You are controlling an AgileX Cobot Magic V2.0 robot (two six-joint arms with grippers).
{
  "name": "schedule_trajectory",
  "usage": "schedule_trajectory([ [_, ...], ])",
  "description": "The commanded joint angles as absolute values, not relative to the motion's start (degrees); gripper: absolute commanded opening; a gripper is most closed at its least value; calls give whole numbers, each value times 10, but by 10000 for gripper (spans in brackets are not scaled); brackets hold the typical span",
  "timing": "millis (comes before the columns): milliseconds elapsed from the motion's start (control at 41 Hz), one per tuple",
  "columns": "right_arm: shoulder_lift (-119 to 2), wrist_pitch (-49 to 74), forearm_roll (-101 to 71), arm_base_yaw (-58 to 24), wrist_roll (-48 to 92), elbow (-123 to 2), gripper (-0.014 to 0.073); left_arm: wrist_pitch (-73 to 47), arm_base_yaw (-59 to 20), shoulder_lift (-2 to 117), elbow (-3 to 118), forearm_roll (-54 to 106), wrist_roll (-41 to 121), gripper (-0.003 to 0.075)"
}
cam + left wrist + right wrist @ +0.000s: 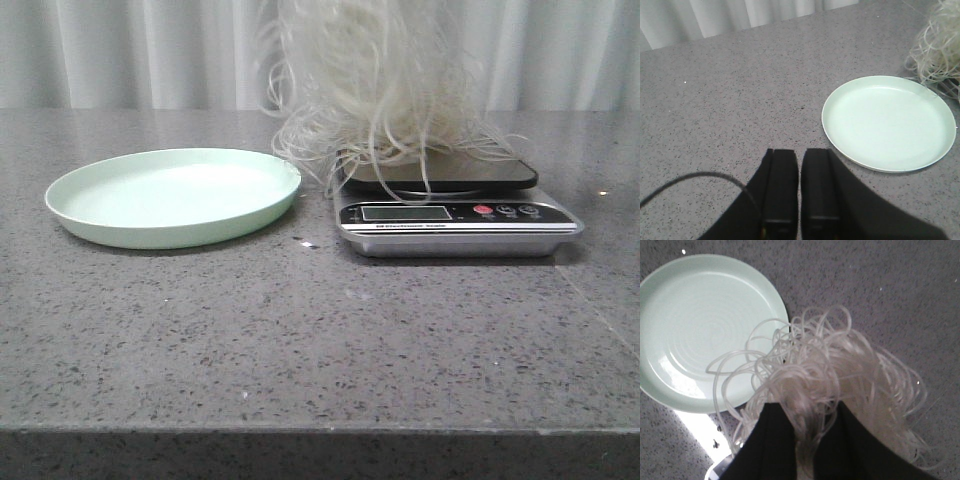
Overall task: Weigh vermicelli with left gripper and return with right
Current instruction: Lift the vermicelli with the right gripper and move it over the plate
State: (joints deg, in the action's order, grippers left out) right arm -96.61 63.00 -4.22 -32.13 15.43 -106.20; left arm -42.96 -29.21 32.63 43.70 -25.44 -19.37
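Next, my right gripper lets go of the vermicelli on the middle of the pale green plate (182, 175) (710, 333), next to the digital scale.
The vermicelli (375, 85) is a fluffy whitish bundle hanging from above, its lower strands touching the dark platform of the digital scale (455, 215). My right gripper (808, 412) is shut on the vermicelli (830, 370), strands pinched between its black fingers; the gripper itself is out of the front view. The pale green plate (175, 195) lies empty left of the scale and shows in the right wrist view (700, 325) and the left wrist view (888, 122). My left gripper (800, 152) is shut and empty, over bare table left of the plate. Vermicelli strands (935, 45) show at that view's edge.
The grey speckled table (320, 340) runs to a front edge near the camera. White curtains (130, 50) hang behind the table. The scale's display (405, 212) and red button (483, 210) face the front.
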Motion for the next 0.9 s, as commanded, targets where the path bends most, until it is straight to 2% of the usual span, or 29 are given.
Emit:
schedule_trajectory([
  [0,-934,599,-76,-318,160,-1111,151,-395,-292,327,451,-261,-200,144],
  [390,-939,509,-238,-318,160,-1133,151,-395,-292,327,451,-261,-200,144],
  [877,-962,436,-313,-332,160,-1133,151,-394,-292,327,451,-260,-200,144],
])
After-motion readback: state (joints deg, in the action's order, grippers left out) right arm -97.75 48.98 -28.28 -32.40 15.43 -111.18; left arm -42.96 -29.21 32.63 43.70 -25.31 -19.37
